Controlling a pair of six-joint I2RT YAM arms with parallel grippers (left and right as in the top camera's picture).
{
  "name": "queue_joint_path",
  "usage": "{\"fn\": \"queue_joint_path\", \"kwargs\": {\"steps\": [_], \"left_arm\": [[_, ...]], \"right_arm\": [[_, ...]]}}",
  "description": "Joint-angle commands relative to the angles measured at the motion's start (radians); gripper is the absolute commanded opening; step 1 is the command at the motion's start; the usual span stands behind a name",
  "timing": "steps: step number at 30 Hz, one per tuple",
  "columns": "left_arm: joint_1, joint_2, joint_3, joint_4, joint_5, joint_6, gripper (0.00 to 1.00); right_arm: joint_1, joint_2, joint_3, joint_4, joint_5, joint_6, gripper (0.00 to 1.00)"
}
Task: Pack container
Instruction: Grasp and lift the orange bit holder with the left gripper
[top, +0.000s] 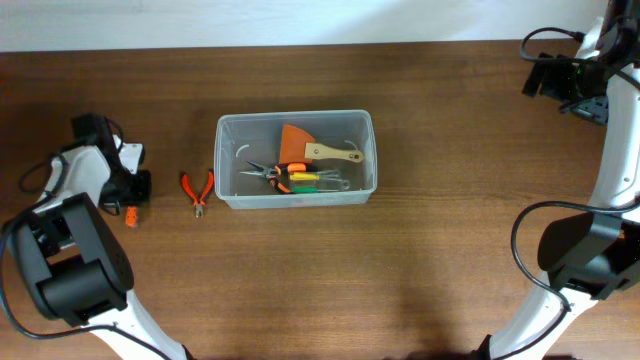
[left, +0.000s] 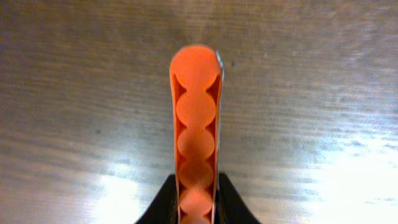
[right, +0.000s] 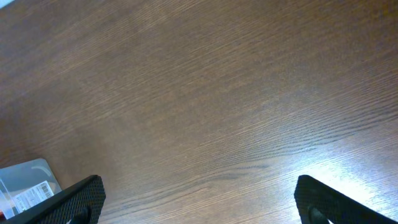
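My left gripper should set the narrow orange tool down in the container across the orange scraper's blade (top: 289, 158), next to the small hand tools.
The container (top: 225, 160), a clear plastic bin, stands mid-table. It holds an orange scraper with a wooden handle (top: 310, 150) and several small hand tools (top: 295, 180). My left gripper (top: 128, 200) is at the far left, low over the table. It is shut on a narrow orange tool (left: 196, 124) with a scalloped inner grip, whose tip (top: 130, 215) pokes out below the jaws. My right gripper (top: 548, 78) is at the far right back, open and empty over bare wood (right: 199, 208). A corner of the container (right: 25, 183) shows in the right wrist view.
Orange-handled pliers (top: 197, 190) lie on the table between my left gripper and the container's left wall. The wooden table's far edge (top: 300, 45) meets a white wall at the back.
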Motion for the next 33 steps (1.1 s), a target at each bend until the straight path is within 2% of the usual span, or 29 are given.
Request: {"fn": "queue_joint_path", "kwargs": {"steps": [1,6,10,13,20,25,33], "left_arm": [[-0.005,0.001,0.176,-0.081,0.013,0.002,0.03],[-0.052,0.000,0.535,-0.303,0.047,0.021,0.03],[-0.137,0.000,0.803,-0.433,0.176,0.089,0.03],[-0.240,0.001,0.940,-0.494,0.255,0.184,0.03],[-0.520,0.019,0.936,-0.501,0.249,0.453,0.02],[-0.663,0.104,0.875,-0.497,0.171,0.638,0.02],[-0.747,0.359,0.855,-0.500,-0.025,0.663,0.02]], "right_arm": [[0.000,0.002,-0.005,0.002,-0.009,0.008,0.98],[0.000,0.002,-0.005,0.002,-0.009,0.009,0.98],[0.000,0.002,-0.005,0.002,-0.009,0.009,0.99],[0.000,0.002,-0.005,0.002,-0.009,0.008,0.99],[0.000,0.002,-0.005,0.002,-0.009,0.008,0.98],[0.000,0.002,-0.005,0.002,-0.009,0.008,0.98],[0.000,0.002,-0.005,0.002,-0.009,0.008,0.98]]}}
